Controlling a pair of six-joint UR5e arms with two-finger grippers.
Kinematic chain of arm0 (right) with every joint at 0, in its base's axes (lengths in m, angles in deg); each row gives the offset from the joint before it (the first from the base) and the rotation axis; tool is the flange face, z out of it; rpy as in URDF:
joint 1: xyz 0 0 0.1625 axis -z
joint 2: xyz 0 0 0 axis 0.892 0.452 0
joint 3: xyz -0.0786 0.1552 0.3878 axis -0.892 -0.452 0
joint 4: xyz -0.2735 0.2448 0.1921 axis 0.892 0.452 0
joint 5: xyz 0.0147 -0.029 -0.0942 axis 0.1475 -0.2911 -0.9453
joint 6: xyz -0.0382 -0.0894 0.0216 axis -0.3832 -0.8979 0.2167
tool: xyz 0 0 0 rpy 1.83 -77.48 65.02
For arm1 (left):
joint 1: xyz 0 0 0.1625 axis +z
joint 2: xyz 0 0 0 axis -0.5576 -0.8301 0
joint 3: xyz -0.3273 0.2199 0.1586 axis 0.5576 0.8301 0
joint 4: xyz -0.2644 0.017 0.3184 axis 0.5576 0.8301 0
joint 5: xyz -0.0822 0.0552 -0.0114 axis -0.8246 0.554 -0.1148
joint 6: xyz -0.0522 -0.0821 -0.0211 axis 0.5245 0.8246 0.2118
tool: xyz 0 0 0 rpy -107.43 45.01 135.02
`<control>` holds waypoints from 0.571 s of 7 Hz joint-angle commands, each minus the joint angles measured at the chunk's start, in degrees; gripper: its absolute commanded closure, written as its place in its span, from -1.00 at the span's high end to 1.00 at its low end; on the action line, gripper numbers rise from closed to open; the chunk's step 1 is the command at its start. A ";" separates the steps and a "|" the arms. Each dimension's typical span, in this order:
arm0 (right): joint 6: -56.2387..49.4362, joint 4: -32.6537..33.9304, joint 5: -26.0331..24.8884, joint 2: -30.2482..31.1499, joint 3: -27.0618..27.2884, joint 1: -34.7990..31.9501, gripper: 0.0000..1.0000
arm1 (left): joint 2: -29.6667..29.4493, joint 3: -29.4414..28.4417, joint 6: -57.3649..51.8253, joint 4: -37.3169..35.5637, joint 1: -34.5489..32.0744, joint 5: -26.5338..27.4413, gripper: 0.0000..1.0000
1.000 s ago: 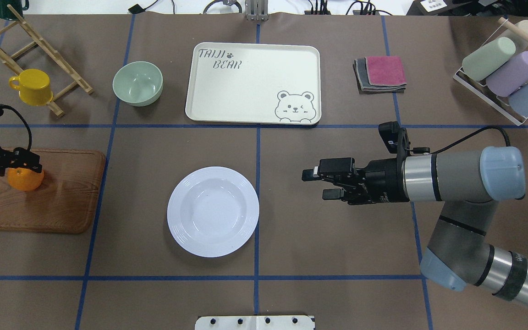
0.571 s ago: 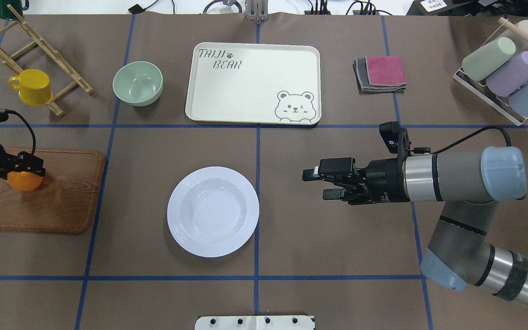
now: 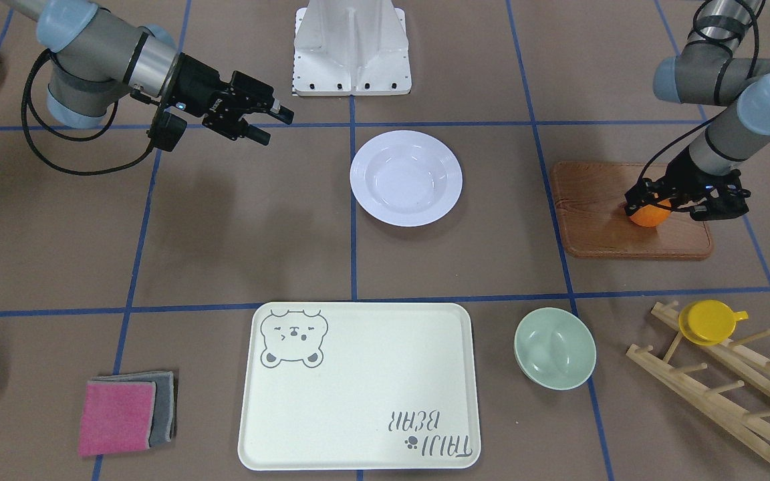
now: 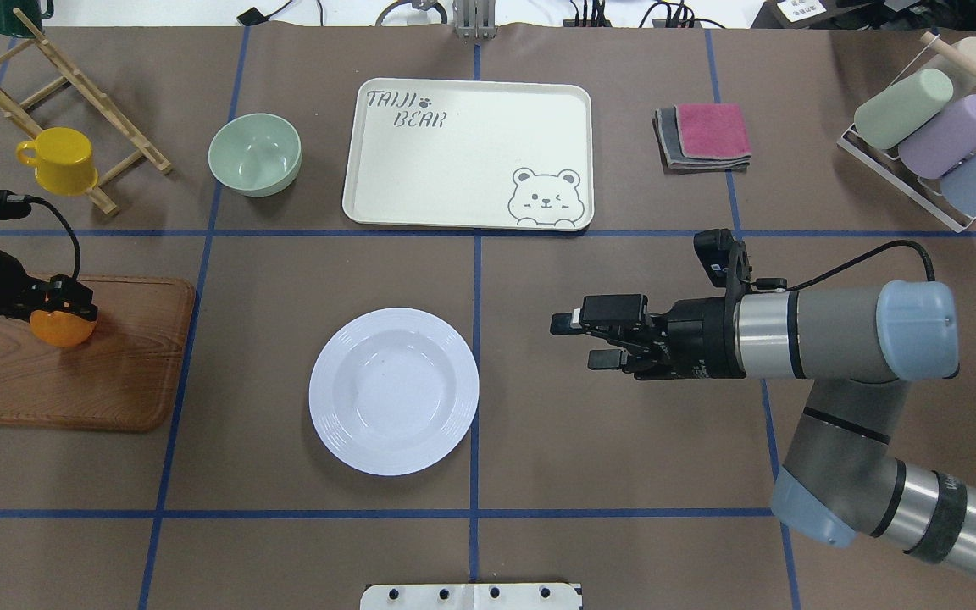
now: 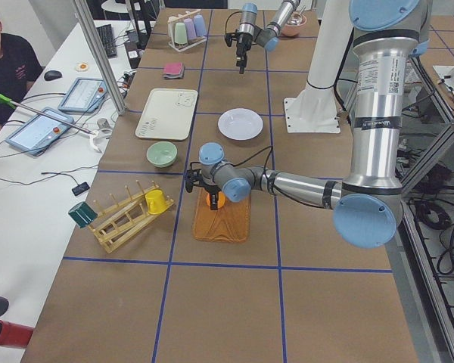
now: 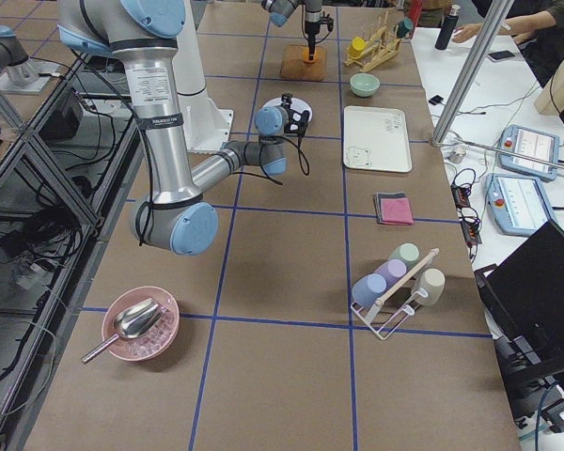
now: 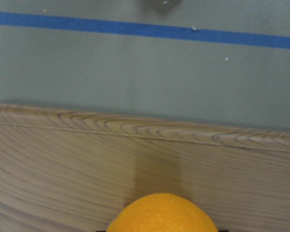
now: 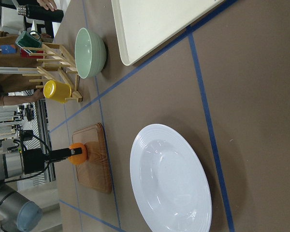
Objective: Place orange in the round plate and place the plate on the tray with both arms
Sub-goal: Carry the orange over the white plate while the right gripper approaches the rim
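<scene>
Next, my left gripper lets go of the orange in the white round plate point(image 3: 386, 170), on the plate's side that is closer to my right gripper.
The orange point(image 4: 63, 329) is over the far left part of the brown wooden board point(image 4: 115, 364), and my left gripper point(image 4: 64, 310) is shut on it from above. I cannot tell whether the fruit touches the board. The left wrist view shows the orange point(image 7: 162, 213) at its bottom edge, with wood grain behind it. The white round plate point(image 4: 394, 390) lies empty at the table's middle. My right gripper point(image 4: 574, 341) hovers open to the right of the plate, pointing at it, with nothing between its fingers. The cream tray point(image 4: 467, 152) lies empty beyond the plate.
A mint-green bowl point(image 4: 254, 154) stands left of the tray. A yellow cup point(image 4: 58, 161) hangs on a wooden rack point(image 4: 73, 85) at the far left. Folded cloths point(image 4: 702, 135) and a wire rack of pastel cups point(image 4: 928, 135) are at the far right.
My left gripper, shut on the orange, has shifted a little to the right over the board. The right arm has edged slightly left toward the plate, still open.
</scene>
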 commanded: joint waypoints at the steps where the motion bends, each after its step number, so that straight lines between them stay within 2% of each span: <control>1: -0.30 -0.06 -9.79 -3.16 -0.62 6.07 0.97 | -7.11 3.45 3.31 -9.59 0.01 0.00 0.52; 2: -0.65 -0.15 -13.15 -3.78 -1.49 7.93 0.97 | -11.42 6.08 7.94 -14.88 1.06 0.09 0.53; 4: -3.01 -0.15 -13.62 -3.88 -6.05 8.22 0.96 | -20.47 8.22 20.75 -20.88 7.72 1.83 0.53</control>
